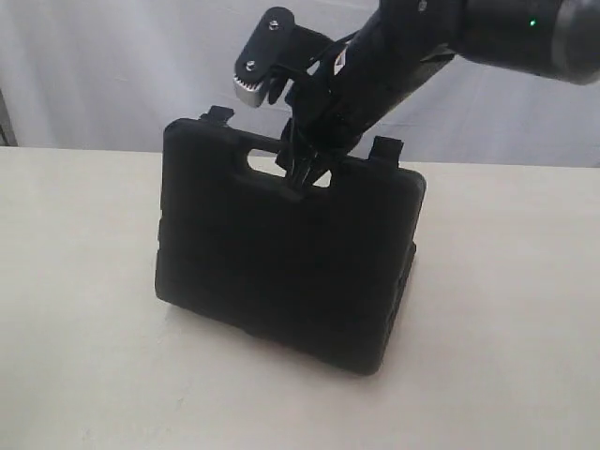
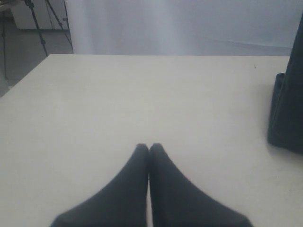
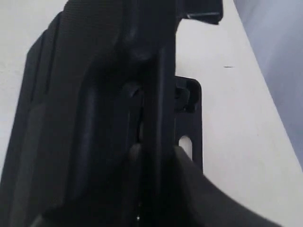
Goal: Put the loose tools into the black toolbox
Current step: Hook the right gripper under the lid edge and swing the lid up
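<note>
Next, my right gripper lays the black toolbox down flat on the beige table (image 1: pixel 277 319) around its lower edge.
The black toolbox (image 1: pixel 281 267) is open on the table, its lid raised over the base lying behind, the lid's slot handle at the top. My right gripper (image 1: pixel 305 173) comes down from above and is shut on the handle edge; in the right wrist view its fingers (image 3: pixel 189 175) clamp the case's rim (image 3: pixel 163 94). My left gripper (image 2: pixel 149 146) is shut with nothing in it, hovering low over bare table, and the toolbox's edge (image 2: pixel 289 113) shows at the side of its view. No loose tools show in any view.
The beige table (image 1: pixel 84 328) spreads around the case. A white curtain hangs behind it. A tripod (image 2: pixel 38 23) stands off the table's far corner in the left wrist view.
</note>
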Robot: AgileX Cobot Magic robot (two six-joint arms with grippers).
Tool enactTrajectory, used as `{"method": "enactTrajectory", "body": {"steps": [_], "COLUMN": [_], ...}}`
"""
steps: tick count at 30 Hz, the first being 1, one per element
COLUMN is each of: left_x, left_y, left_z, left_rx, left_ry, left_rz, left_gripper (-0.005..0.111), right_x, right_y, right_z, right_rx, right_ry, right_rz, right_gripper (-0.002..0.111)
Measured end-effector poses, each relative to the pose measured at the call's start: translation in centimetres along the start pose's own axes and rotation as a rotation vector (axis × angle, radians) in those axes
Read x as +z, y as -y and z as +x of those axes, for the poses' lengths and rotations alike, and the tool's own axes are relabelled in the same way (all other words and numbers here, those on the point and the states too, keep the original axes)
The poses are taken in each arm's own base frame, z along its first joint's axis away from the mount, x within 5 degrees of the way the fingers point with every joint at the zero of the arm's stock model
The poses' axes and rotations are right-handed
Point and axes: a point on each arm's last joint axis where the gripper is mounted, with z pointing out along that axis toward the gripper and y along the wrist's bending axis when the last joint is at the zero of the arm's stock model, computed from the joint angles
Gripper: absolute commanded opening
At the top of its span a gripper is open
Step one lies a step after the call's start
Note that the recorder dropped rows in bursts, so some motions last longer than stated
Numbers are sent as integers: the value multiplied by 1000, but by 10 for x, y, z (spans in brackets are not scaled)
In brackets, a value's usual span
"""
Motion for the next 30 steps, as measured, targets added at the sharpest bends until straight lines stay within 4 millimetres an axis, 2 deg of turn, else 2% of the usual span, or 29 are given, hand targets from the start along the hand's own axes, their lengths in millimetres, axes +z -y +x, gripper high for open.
{"method": "enactTrajectory", "body": {"steps": [3, 6, 13, 16, 19, 21, 26, 28, 30], "left_x": [0, 0, 0, 0, 0, 0, 0, 0, 0], "left_y": [0, 0, 0, 0, 0, 0, 0, 0, 0], "left_z": [0, 0, 0, 0, 0, 0, 0, 0, 0], "left_rx": [0, 0, 0, 0, 0, 0, 0, 0, 0], "left_ry": [0, 0, 0, 0, 0, 0, 0, 0, 0], "left_rz": [0, 0, 0, 0, 0, 0, 0, 0, 0], "left_gripper": [0, 0, 0, 0, 0, 0, 0, 0, 0], "right_x": [18, 42, 110, 128, 138, 138, 138, 138, 139], "right_y": [20, 27, 28, 25, 24, 24, 25, 27, 29], "right_z": [12, 24, 70, 83, 91, 91, 91, 92, 93], "right_rx": [49, 73, 113, 132, 153, 156, 160, 155, 151], "right_ry": [28, 18, -134, -188, -217, -222, -223, -220, -220], "right_rz": [-35, -46, -97, -103, -100, -94, -83, -65, -55], "right_gripper": [0, 0, 0, 0, 1, 10, 47, 54, 54]}}
